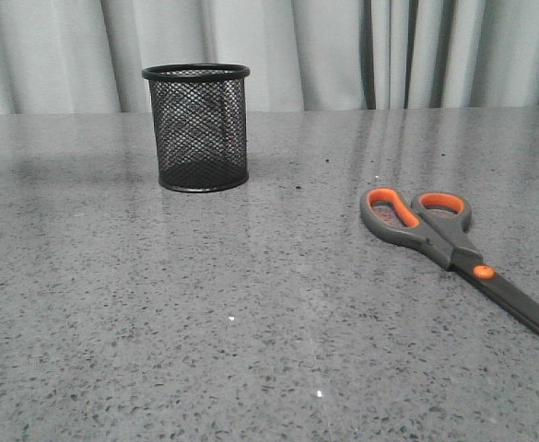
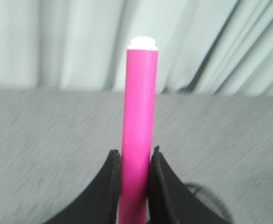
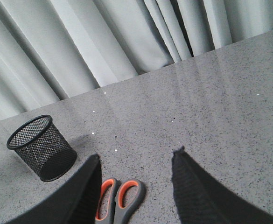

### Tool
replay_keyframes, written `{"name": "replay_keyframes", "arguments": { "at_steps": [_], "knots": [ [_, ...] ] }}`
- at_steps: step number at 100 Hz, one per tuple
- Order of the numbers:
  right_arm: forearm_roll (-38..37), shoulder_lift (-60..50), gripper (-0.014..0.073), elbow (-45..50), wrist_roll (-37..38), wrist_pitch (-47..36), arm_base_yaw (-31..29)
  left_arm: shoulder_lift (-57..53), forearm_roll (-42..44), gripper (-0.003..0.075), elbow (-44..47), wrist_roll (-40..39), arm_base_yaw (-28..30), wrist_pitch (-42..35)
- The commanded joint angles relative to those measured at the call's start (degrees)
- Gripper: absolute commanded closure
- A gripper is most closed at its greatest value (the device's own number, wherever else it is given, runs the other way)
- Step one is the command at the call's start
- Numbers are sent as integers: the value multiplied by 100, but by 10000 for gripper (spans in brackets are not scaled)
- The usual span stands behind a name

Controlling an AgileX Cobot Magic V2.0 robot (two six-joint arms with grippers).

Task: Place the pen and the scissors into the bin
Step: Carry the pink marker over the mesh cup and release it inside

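Next, my left gripper lets go of the pink pen inside the black mesh bin (image 1: 196, 112) (image 2: 197, 207), with the pen's white tip poking above the bin's rim.
The black mesh bin (image 1: 197, 127) stands upright at the back left of the grey table. The scissors (image 1: 453, 249) lie flat at the right, orange-lined loops toward the bin, blades running off to the right front. In the left wrist view my left gripper (image 2: 135, 156) is shut on the pink pen (image 2: 139, 130), white tip pointing away; a bit of the bin's mesh (image 2: 206, 198) shows below the right finger. In the right wrist view my right gripper (image 3: 136, 156) is open above the scissors' loops (image 3: 120, 198), with the bin (image 3: 42, 148) off to one side. Neither arm shows in the front view.
Pale curtains (image 1: 343, 51) hang behind the table's far edge. The speckled grey tabletop (image 1: 205, 322) stretches across the front and middle.
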Motion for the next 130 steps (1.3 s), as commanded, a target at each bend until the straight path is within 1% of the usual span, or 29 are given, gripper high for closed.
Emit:
{"name": "replay_keyframes", "arguments": {
  "at_steps": [1, 12, 15, 20, 29, 31, 36, 39, 68, 88, 93, 96, 103, 108, 110, 115, 120, 125, 130],
  "knots": [
    [52, 99, 277, -187, -51, -387, 18, -136, -1337, 738, -111, 1302, -286, -391],
    [52, 99, 277, -133, -51, -400, 18, -3, -2872, 738, -86, 2956, -816, -628],
    [52, 99, 277, -102, -51, -400, 18, 39, -3161, 738, -76, 3389, -904, -714],
    [52, 99, 277, -65, -51, -400, 18, 161, -3968, 738, -76, 4230, -1097, -765],
    [52, 99, 277, -15, -51, -400, 18, 427, -5223, 738, -37, 5475, -1297, -617],
    [52, 99, 277, 2, -51, -400, 18, 498, -5477, 738, -22, 5645, -1330, -574],
    [52, 99, 277, 13, -51, -414, 18, 675, -6032, 738, -8, 6251, -1384, -461],
    [52, 99, 277, 13, -51, -414, 18, 780, -6188, 738, -8, 6450, -1397, -371],
    [52, 99, 277, 13, -51, -424, 18, 1619, -6188, 738, -8, 6649, -1397, 78],
    [52, 99, 277, 13, -51, -424, 18, 1791, -6188, 738, -8, 6736, -1397, 130],
    [52, 99, 277, 13, -51, -424, 18, 1776, -6188, 729, -8, 6736, -1397, 156],
    [52, 99, 277, 13, -51, -424, 18, 1755, -6188, 713, -8, 6736, -1397, 173],
    [52, 99, 277, 13, -51, -376, 18, 1707, -6188, 635, -8, 6736, -1397, 173],
    [52, 99, 277, 13, -51, -305, 18, 1664, -6188, 546, -8, 6736, -1397, 173],
    [52, 99, 277, 13, -51, -277, 18, 1649, -6188, 522, -8, 6736, -1397, 185],
    [52, 99, 277, 13, -51, -230, 18, 1579, -6188, 428, -8, 6736, -1397, 209],
    [52, 99, 277, 13, -51, -215, 18, 1497, -6188, 361, -8, 6736, -1397, 225],
    [52, 99, 277, -1, -51, -215, 18, 1384, -6188, 323, -8, 6736, -1397, 225],
    [74, 99, 277, -67, -51, -172, 31, 1237, -6188, 317, -8, 6736, -1397, 225]
  ]
}}
